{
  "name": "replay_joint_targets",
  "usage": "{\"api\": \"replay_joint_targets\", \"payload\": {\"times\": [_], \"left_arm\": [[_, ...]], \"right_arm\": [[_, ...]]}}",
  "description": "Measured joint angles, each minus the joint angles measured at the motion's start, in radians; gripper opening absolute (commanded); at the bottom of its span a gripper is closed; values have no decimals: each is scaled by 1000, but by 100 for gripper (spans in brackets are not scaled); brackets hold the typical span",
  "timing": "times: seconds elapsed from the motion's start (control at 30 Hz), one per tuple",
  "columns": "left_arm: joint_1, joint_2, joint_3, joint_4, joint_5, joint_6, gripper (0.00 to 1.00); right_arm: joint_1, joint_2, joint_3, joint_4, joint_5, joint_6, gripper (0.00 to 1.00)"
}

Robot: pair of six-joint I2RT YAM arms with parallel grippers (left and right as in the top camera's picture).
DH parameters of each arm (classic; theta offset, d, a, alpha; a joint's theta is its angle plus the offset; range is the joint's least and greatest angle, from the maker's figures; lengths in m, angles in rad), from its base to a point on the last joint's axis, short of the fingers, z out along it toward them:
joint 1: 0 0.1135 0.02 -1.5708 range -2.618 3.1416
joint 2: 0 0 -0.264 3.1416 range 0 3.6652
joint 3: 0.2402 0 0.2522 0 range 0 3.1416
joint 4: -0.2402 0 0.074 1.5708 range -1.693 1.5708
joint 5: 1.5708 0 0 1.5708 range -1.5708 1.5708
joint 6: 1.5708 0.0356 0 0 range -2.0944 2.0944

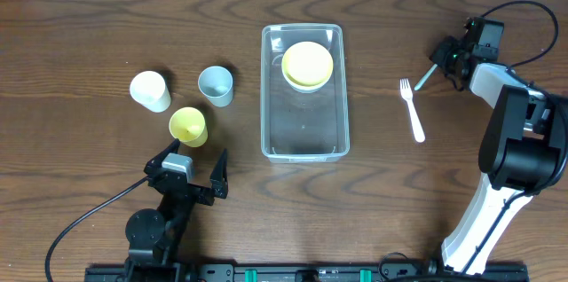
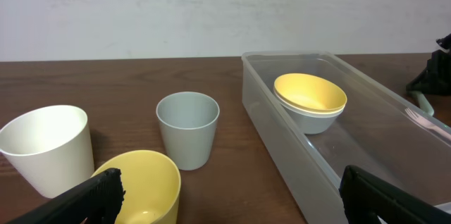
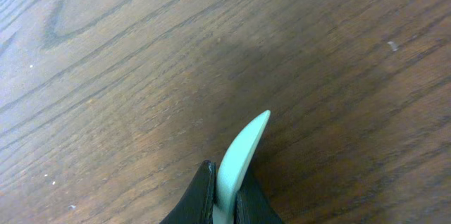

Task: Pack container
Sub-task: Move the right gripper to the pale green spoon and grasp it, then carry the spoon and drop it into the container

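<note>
Next, my right gripper puts the pale green utensil down inside the container (image 1: 275,93), along the side of the container nearest the grey-blue cup.
The clear rectangular container (image 1: 304,147) stands mid-table, holding a yellow bowl (image 1: 308,62) stacked in a white bowl at its far end. It also shows in the left wrist view (image 2: 282,136), with the bowls (image 2: 310,94) inside. My left gripper (image 1: 193,160) is open and empty just in front of a yellow cup (image 1: 188,126); in the left wrist view the gripper (image 2: 232,199) has the yellow cup (image 2: 144,182) near its left finger. My right gripper (image 1: 440,62), at the far right, is shut on a pale green utensil (image 1: 425,77), whose handle (image 3: 243,150) sticks out of the jaws (image 3: 225,199) above the wood.
A grey-blue cup (image 1: 216,85) and a white cup (image 1: 150,90) stand left of the container; both show in the left wrist view, the grey-blue cup (image 2: 187,129) and the white cup (image 2: 48,148). A white fork (image 1: 411,110) lies on the table right of the container.
</note>
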Motion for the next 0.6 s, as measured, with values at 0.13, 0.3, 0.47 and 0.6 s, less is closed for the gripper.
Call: {"api": "replay_joint_targets", "payload": {"times": [0.13,0.3,0.47,0.6], "left_arm": [[0,0,0,0,0,0,98],[0,0,0,0,0,0,98],[0,0,0,0,0,0,98],[0,0,0,0,0,0,98]], "right_arm": [[0,-15,-2,-37,-50,0,1],[0,-83,-41,-111,-154,-32,1],[16,-257,-53,-149,-278,-72,1],[81,-441,-50,-159,-330,-92,1]]}}
